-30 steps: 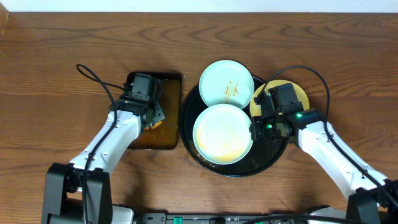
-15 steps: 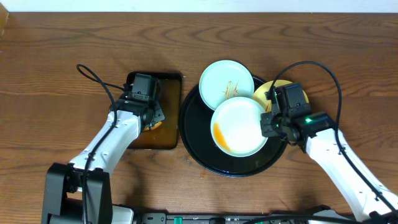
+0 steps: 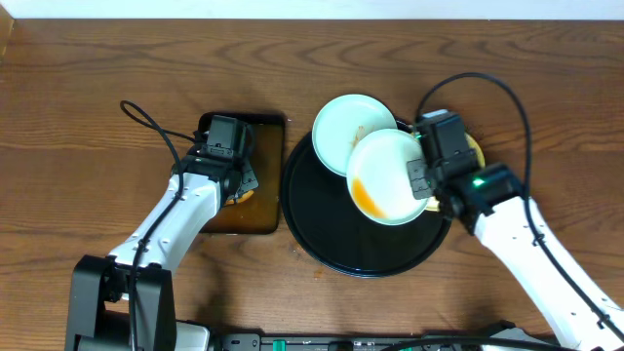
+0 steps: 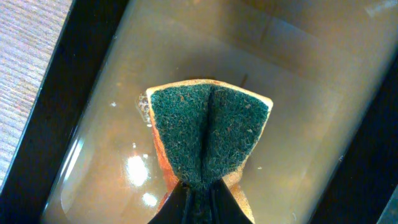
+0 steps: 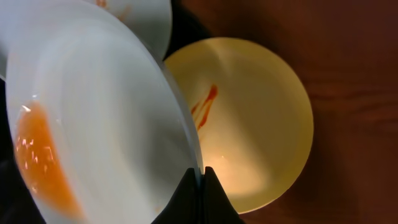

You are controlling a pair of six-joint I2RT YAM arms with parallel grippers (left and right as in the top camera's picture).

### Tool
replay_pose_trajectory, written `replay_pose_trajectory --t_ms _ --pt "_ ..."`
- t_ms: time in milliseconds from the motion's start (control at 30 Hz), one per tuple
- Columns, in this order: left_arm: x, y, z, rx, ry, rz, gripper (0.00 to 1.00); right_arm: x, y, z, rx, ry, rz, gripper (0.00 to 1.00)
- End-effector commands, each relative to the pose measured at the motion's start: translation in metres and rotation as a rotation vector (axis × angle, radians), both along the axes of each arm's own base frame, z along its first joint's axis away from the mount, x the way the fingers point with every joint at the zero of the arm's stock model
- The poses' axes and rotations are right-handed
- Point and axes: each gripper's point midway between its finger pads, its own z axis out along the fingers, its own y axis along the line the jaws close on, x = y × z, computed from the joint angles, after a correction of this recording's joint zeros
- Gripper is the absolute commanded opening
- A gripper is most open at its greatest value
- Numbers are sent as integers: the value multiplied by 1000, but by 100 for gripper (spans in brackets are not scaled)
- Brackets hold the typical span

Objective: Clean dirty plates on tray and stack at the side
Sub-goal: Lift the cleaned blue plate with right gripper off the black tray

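Note:
My right gripper should release the mint-blue plate on bare wood across the pale yellow plate (image 3: 565,168) from the round tray.
My right gripper (image 3: 417,175) (image 5: 200,173) is shut on the rim of a mint-blue plate (image 3: 385,175) (image 5: 93,124). The plate is lifted and tilted over the black round tray (image 3: 322,244), with orange sauce pooled at its low side. A second mint-blue plate (image 3: 336,132) (image 5: 146,18) with sauce squiggles sits at the tray's far edge. The pale yellow plate (image 3: 472,148) (image 5: 255,124), with a red-orange streak, lies under my right arm by the tray's right rim. My left gripper (image 3: 239,180) (image 4: 204,186) is shut on a green-topped sponge (image 4: 208,134) over the rectangular tray.
The rectangular dark tray (image 3: 265,222) (image 4: 87,93) holds brownish liquid left of the round tray. A black cable (image 3: 146,122) runs along my left arm and loops up from it to the gripper. The white wall edge runs along the far side.
My right gripper has lifted the mint-blue plate from the tray's middle, carried it right and back, and tilted it. The sauce has run to one side. The left arm has stayed still.

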Motion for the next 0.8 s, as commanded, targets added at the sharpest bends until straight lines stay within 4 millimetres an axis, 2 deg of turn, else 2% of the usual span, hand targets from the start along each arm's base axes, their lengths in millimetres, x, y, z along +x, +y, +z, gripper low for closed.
replay_pose_trajectory --t_ms 0,300,467,767 --pt "-4 4 -4 13 15 1 8 4 -1 25 -144 -106 12 1" --pt "-4 4 -4 13 15 1 8 1 11 55 -365 -272 21 1" --pt "-4 4 -4 13 15 1 9 2 18 59 -397 -290 71 1" --pt "-4 4 -4 13 15 1 8 4 16 65 -433 -315 66 1"
